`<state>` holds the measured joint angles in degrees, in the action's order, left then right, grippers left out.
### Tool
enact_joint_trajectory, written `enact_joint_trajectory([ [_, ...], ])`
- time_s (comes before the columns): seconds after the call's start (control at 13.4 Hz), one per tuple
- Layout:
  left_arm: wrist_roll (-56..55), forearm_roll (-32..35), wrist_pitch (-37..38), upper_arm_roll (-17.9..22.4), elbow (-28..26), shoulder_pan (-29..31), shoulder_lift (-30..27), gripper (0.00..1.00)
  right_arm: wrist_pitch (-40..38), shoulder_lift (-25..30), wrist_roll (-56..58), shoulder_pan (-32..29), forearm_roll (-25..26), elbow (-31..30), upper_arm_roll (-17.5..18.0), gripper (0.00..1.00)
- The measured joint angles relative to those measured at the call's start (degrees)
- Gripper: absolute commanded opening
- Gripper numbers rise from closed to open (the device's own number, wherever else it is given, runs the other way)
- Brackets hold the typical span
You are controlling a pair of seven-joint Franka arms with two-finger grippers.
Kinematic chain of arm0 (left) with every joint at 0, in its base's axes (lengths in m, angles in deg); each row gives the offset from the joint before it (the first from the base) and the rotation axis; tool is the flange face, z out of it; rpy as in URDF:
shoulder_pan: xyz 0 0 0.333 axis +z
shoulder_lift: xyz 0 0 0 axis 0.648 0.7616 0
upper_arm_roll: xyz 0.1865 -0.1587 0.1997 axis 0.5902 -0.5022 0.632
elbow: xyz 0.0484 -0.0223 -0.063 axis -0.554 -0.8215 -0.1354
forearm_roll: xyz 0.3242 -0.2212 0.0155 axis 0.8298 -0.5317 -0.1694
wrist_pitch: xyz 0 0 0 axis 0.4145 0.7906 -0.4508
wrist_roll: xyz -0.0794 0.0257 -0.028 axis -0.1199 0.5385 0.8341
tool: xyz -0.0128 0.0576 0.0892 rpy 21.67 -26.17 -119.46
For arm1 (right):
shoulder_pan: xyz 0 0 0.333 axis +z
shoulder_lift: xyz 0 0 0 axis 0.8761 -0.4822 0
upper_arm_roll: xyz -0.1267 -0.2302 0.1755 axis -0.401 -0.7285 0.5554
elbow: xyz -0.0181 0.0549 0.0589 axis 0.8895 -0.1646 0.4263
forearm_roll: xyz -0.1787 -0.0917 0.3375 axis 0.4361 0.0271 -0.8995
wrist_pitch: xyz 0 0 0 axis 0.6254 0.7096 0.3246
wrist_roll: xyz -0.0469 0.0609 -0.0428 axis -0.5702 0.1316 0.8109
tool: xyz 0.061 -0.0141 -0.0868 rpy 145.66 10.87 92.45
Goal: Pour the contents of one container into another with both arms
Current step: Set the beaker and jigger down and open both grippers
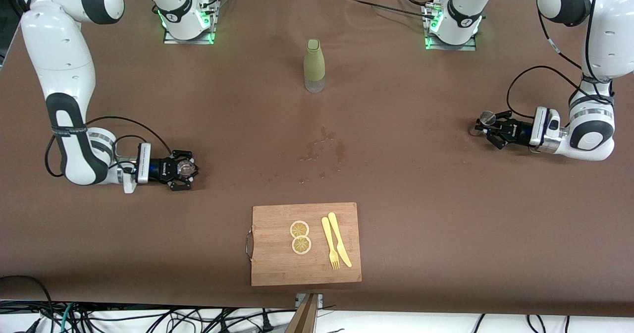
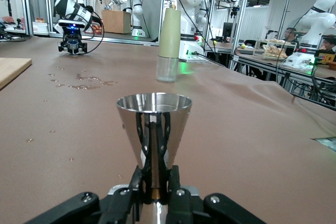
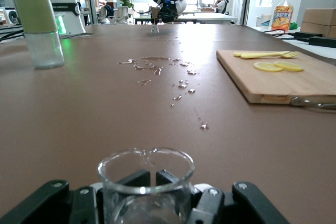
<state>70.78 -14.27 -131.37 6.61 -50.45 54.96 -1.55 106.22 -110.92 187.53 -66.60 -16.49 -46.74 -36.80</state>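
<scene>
Next, my left gripper puts the steel jigger down on the bare table, slightly nearer the cutting board [image 1: 488, 163].
The tiny clear glass cup [image 1: 186, 167] stands upright at the right arm's end of the table, with my right gripper [image 1: 183, 170] shut on it low by the tabletop. The right wrist view shows the cup [image 3: 146, 184] close up between the gripper's [image 3: 164, 178] black fingers. At the left arm's end, the steel jigger [image 1: 488, 118] is upright, and my left gripper [image 1: 489, 129] is shut on it. In the left wrist view the jigger [image 2: 154, 124] is held at its narrow waist by the gripper [image 2: 155, 176].
A tall olive-green sleeved bottle [image 1: 314, 65] stands mid-table toward the bases. Spilled drops [image 1: 322, 149] wet the middle of the table. Nearer the camera lies a wooden cutting board [image 1: 277, 266] with two lemon slices [image 1: 300, 237] and a yellow knife and fork [image 1: 337, 246].
</scene>
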Motion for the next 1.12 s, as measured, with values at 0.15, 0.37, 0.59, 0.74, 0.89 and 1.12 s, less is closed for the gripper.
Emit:
enact_joint_trajectory([
  [0.15, 0.01, 0.05, 1.74, -0.09, 2.31, 0.42, 0.99, 0.0, -0.25, -0.31, 0.24, -0.23, 0.17, 0.03, 0.05, 1.0],
  [0.37, -0.73, -1.43, 3.06, -0.04, 4.72, 0.43, 1.61, 0.0, -0.7, -0.67, 0.28, -0.63, 0.46, 0.01, 0.03, 1.0],
  [0.59, -1.59, -6.06, 2.56, 1.87, 5.11, 0.45, 2.6, 0.0, -0.82, -0.64, 0.28, -2.81, 3.51, 0.15, -0.19, 1.0],
  [0.74, -2.52, -10.16, 0.71, 2.92, 5.77, 0.53, 3.76, 0.0, -1.36, -0.3, 0.28, -4.91, 5.66, 0.58, -0.89, 1.0],
  [0.89, -3.46, -14.18, -1.03, 3.2, 7.0, 0.51, 5.05, 0.0, -1.68, 0.67, -0.06, -6.12, 6.36, 1.0, -3.26, 1.0],
  [1.12, -4.69, -19.27, -2.26, 3.24, 7.76, 0.37, 5.99, 0.0, -2.35, 5.3, -7.86, -6.41, 10.07, 2.32, -7.04, 1.0],
])
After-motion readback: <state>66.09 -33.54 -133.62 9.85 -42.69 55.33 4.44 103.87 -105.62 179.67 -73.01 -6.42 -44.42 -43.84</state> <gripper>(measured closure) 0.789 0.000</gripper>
